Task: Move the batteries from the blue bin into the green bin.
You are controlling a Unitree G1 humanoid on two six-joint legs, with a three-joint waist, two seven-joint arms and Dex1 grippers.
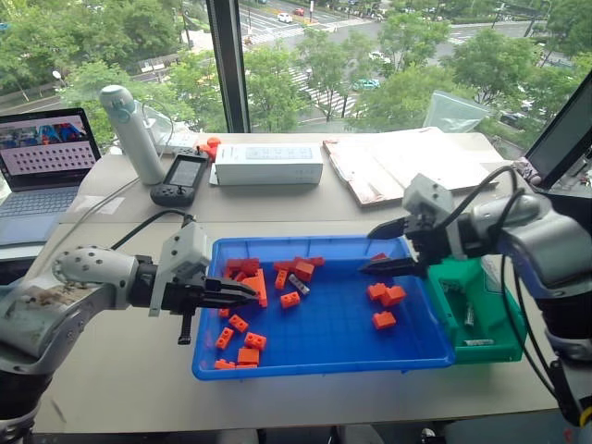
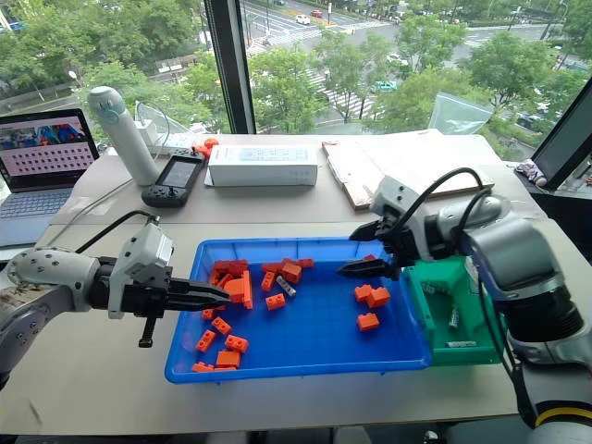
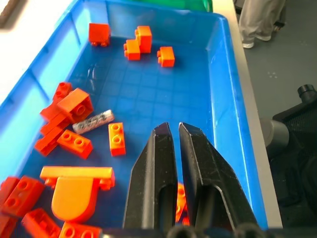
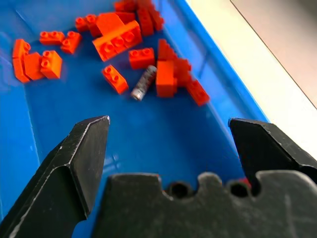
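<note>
The robot's right gripper should close on the grey battery's end (image 1: 305, 290) (image 4: 138, 92) that faces the empty middle of the blue bin, because the other end lies among orange blocks.
The blue bin (image 1: 342, 324) lies in the middle of the table, with the green bin (image 1: 504, 324) touching its right end. One grey battery (image 1: 298, 284) lies among orange blocks in the blue bin's back left part, also seen at battery (image 4: 143, 83) and battery (image 3: 93, 121). Slim grey batteries (image 2: 453, 317) rest inside the green bin. My right gripper (image 1: 368, 250) hangs open and empty over the blue bin's right end. My left gripper (image 1: 242, 292) is shut and empty above the bin's left rim, pointing inward.
Several orange blocks (image 1: 242, 350) are scattered in the blue bin, in clusters at left and right. Behind it stand a white bottle (image 1: 132, 134), a black handheld device (image 1: 182, 178), a white box (image 1: 268, 164) and papers (image 1: 388, 162). A laptop (image 1: 42, 162) sits far left.
</note>
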